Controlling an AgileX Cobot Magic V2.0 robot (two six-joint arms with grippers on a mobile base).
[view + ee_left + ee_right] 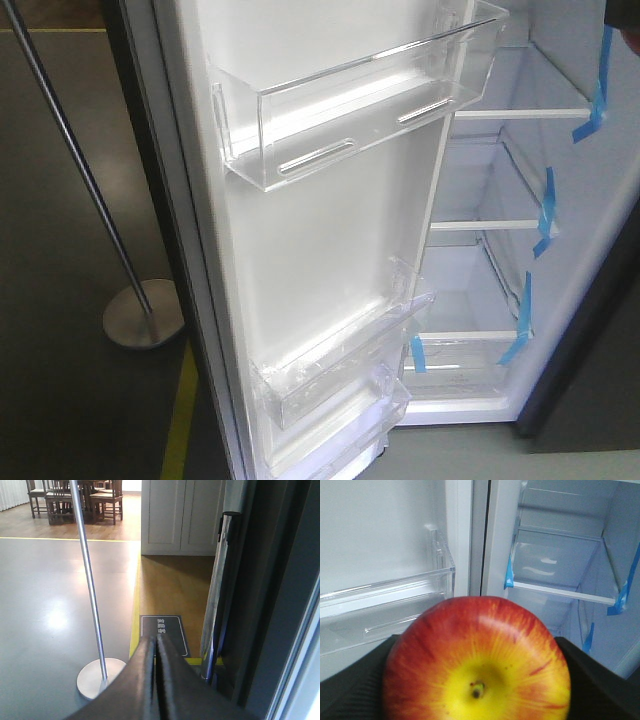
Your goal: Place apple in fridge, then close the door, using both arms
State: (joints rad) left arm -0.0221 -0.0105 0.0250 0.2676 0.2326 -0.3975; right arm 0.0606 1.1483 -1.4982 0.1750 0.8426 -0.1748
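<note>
The apple will go down in the door's top clear bin, at its end [424, 64] [399, 591] nearest the shelves, from my right gripper.
In the right wrist view the red and yellow apple [480, 630] fills the lower half, stem dimple facing the camera. My right gripper [477, 677] is shut on it, black fingers [602, 680] pressing both sides. It hangs in front of the open fridge [500, 290], whose white inside holds glass shelves [560, 591] edged with blue tape. The door [320, 240] stands wide open, its white lining and clear bins [360, 110] facing me. My left gripper [156, 639] is shut on nothing, low beside the door's dark outer edge [280, 605] and silver handle [217, 595].
A metal stanchion pole [75, 150] on a round base [143, 312] stands left of the door, close to my left gripper. A yellow floor line [180, 420] and a dark floor mat [165, 630] lie below. White cabinets [180, 515] and chairs [75, 497] stand far back.
</note>
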